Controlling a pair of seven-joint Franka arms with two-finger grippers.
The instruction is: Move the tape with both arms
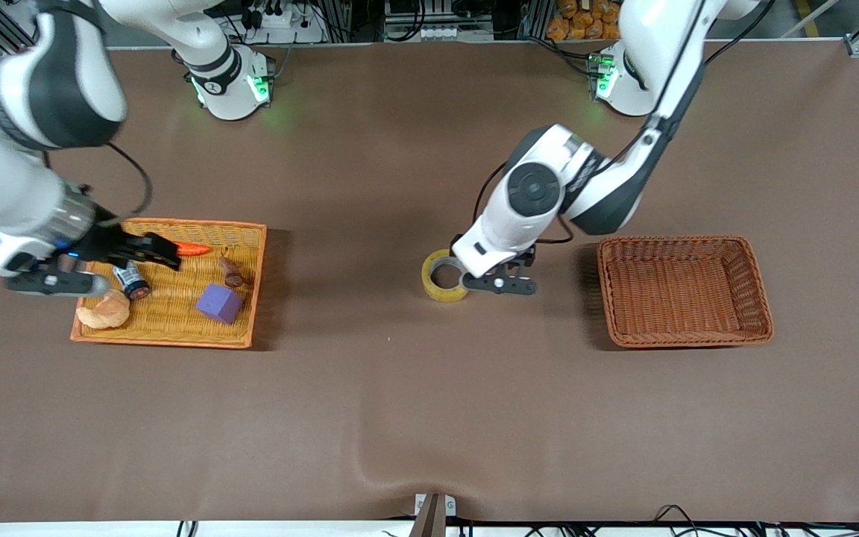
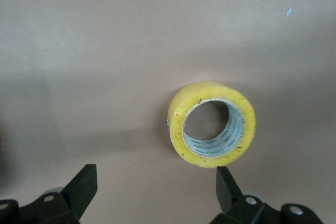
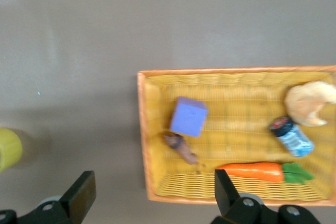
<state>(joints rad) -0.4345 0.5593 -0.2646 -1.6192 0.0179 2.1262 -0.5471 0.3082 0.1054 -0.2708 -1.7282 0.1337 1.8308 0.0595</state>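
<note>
My left gripper is going to close on the side of the yellow tape (image 1: 463,278) (image 2: 177,128) nearest the brown wicker basket, with one finger inside the tape's core.
The yellow tape (image 1: 444,277) lies flat on the brown table near its middle, its grey-white core showing. My left gripper (image 1: 495,282) hangs low just beside it, toward the left arm's end, open and empty. In the left wrist view the tape (image 2: 212,125) lies just ahead of one fingertip (image 2: 227,182), outside the gap of the left gripper (image 2: 155,187). My right gripper (image 1: 165,253) is open and empty over the yellow tray (image 1: 168,339). The right wrist view shows the right gripper (image 3: 155,192) over the tray's edge (image 3: 143,129), and the tape (image 3: 8,148) at the frame's edge.
The yellow tray holds a purple cube (image 1: 219,303), a carrot (image 1: 192,249), a small bottle (image 1: 132,281), a tan croissant toy (image 1: 105,311) and a brown piece (image 1: 231,272). A brown wicker basket (image 1: 687,240) stands toward the left arm's end of the table.
</note>
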